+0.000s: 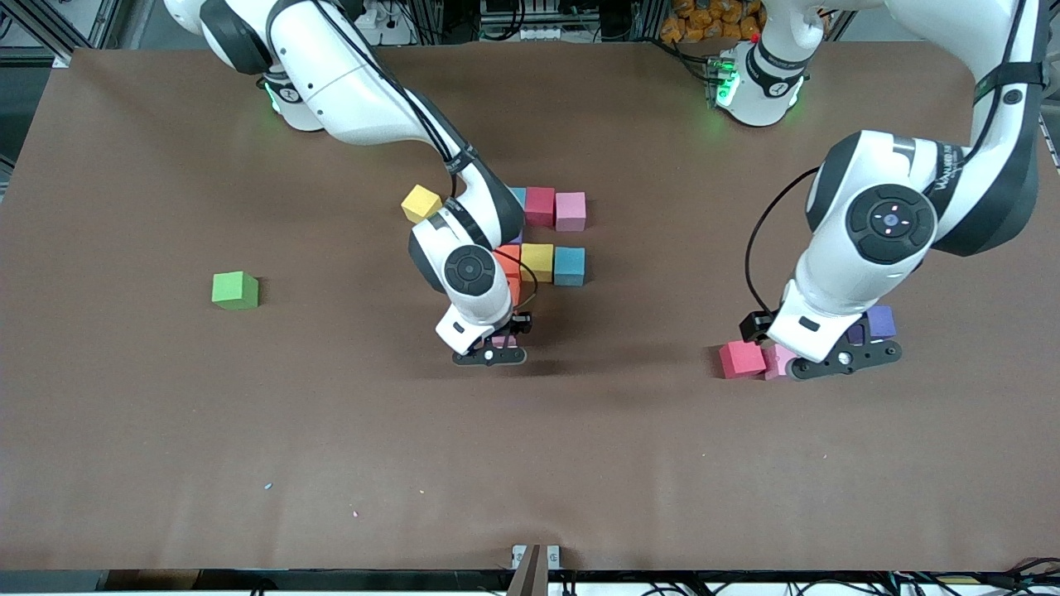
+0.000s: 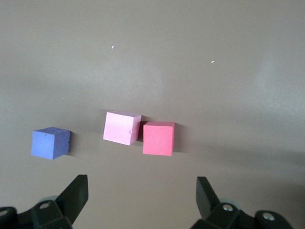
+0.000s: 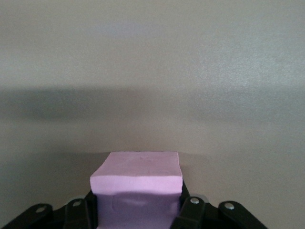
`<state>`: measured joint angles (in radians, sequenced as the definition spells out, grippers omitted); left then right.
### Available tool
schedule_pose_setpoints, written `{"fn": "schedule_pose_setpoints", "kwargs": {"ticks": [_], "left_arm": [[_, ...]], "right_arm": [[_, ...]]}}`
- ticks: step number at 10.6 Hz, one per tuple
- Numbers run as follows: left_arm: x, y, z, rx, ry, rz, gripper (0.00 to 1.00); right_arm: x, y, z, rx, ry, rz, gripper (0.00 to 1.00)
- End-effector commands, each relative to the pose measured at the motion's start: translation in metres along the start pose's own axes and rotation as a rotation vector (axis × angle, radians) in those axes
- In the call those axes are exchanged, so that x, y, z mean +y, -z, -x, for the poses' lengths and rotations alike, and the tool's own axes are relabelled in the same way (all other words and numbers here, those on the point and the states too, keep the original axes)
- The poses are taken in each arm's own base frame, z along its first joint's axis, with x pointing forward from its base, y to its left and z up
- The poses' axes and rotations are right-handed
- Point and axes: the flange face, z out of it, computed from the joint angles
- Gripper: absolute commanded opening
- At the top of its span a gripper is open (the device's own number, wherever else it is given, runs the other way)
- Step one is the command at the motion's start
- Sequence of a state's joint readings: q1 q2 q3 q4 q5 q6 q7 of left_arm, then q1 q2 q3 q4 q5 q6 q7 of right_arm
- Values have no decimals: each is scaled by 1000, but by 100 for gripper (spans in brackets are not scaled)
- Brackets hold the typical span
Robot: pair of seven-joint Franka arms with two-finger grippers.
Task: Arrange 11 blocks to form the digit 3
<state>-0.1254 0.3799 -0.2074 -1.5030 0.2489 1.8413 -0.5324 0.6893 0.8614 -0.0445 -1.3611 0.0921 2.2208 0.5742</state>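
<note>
My left gripper should grip the sides of the loose red block (image 1: 743,359) (image 2: 158,139), the one that stands just beside the loose pink block.
My right gripper (image 1: 499,343) is shut on a pale pink block (image 3: 137,177), low over the table just next to the cluster of blocks. That cluster holds a red block (image 1: 539,205) and a pink block (image 1: 570,210) in one row, then orange (image 1: 507,260), yellow (image 1: 537,261) and light blue (image 1: 569,266) in a row nearer the camera. My left gripper (image 2: 142,191) hangs open over three loose blocks toward the left arm's end: red (image 2: 158,138), pink (image 2: 122,127) touching it, and purple (image 2: 50,142) apart.
A second yellow block (image 1: 421,203) lies tilted beside the cluster, toward the right arm's end. A green cube (image 1: 235,290) sits alone farther toward that end. The brown table (image 1: 530,463) stretches bare toward the camera.
</note>
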Motion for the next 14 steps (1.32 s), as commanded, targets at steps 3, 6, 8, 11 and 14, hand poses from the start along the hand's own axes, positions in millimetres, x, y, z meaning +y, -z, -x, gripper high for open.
{"fn": "schedule_pose_setpoints", "kwargs": {"ticks": [3, 6, 8, 11, 14], "left_arm": [[-34, -3, -23, -43, -79, 83, 100], [-27, -24, -39, -50, -87, 90, 100], [-22, -45, -42, -74, -61, 88, 100], [-6, -65, -46, -50, 1, 106, 100], [-2, -92, -42, -69, -6, 96, 100]], "right_arm": [[1, -10, 18, -54, 1, -9, 0], [1, -10, 17, -70, -26, -33, 0], [1, -9, 16, -65, -27, -35, 0], [0, -8, 15, -62, -34, -41, 0], [0, -7, 13, -59, -41, -48, 0]]}}
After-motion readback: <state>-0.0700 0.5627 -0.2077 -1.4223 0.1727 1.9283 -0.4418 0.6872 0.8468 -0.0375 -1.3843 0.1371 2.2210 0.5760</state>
